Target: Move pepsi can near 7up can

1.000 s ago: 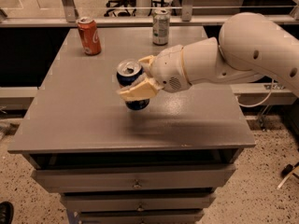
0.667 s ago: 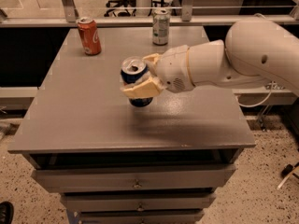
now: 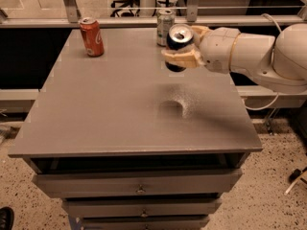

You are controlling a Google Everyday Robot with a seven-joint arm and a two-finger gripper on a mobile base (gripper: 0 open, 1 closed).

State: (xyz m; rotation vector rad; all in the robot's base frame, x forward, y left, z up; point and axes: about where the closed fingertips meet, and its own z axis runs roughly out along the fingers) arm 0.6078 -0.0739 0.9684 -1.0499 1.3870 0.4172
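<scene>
The pepsi can is to go by the table's far edge. Next, I let go of it there with my gripper, on the arm side of the 7up can [image 3: 186, 47].
My gripper [image 3: 183, 46] comes in from the right on a thick white arm and is shut on the pepsi can [image 3: 178, 44], a dark blue can with a silver top. It holds the can upright, well above the grey tabletop [image 3: 120, 104]; the can's shadow lies on the table below. The 7up can [image 3: 164, 27], pale silver-green, stands at the table's far edge, just behind and left of the held can. The two cans are close together in this view.
An orange-red can [image 3: 91, 36] stands at the far left of the table. The table sits on a grey drawer cabinet [image 3: 139, 188]. A rail and chair legs run behind the far edge.
My gripper has carried the pepsi can from the middle of the table up and toward the far edge, close to the 7up can.
</scene>
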